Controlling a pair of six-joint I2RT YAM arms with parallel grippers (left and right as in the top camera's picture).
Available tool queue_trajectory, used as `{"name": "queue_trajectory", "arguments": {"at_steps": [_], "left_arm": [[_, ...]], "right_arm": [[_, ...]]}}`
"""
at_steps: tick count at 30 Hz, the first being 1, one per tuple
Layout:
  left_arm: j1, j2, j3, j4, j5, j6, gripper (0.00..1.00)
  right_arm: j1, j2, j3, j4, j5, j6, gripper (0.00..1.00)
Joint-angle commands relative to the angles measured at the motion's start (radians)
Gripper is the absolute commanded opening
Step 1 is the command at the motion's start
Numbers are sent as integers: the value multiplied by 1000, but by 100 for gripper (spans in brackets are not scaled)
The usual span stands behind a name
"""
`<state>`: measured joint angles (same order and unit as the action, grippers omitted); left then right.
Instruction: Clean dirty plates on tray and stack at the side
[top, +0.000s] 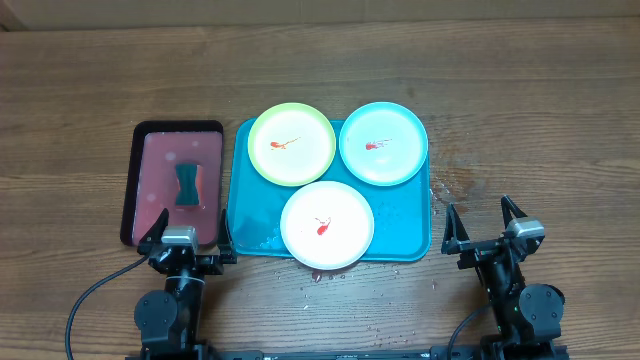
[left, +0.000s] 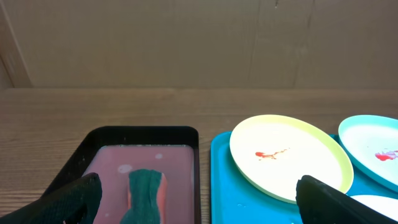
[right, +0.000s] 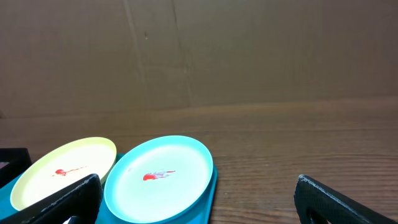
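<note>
The dark green and orange sponge on the reddish tray is next, and my left gripper will go to it and close on the sponge's narrow middle (top: 187, 185) (left: 144, 198).
The turquoise tray (top: 252, 215) holds three plates, each with a red sauce smear: lime-green (top: 292, 144) at the back left, cyan (top: 384, 143) at the back right, white (top: 327, 224) at the front. The left wrist view shows the green plate (left: 287, 155), the cyan plate (left: 373, 152) and the tray (left: 242, 193); the right wrist view shows the cyan plate (right: 161, 180) and the green plate (right: 62, 171). My left gripper (top: 188, 235) is open and empty, near the front of the table, left of the tray. My right gripper (top: 484, 228) is open and empty, right of the tray.
A black-rimmed reddish tray (top: 150, 160) lies left of the turquoise tray, with a dark green and orange sponge (top: 187, 185) on it; the sponge also shows in the left wrist view (left: 146, 194). Small drops dot the wood beside the tray's right and front edges. A cardboard wall stands behind the table.
</note>
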<state>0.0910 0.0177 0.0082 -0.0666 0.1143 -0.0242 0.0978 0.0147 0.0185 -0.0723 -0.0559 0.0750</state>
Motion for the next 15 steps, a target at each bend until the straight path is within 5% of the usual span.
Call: {"name": "queue_trajectory", "arguments": {"at_steps": [1, 5, 15], "left_arm": [[-6, -5, -3, 2, -16, -16, 100], [-6, -5, 30, -13, 0, -105, 100], [-6, 190, 377, -358, -48, -111, 100]], "right_arm": [[-8, 8, 47, -9, -5, 11, 100], [-8, 84, 137, -92, -6, 38, 100], [-8, 510, 506, -278, -67, 37, 100]]}}
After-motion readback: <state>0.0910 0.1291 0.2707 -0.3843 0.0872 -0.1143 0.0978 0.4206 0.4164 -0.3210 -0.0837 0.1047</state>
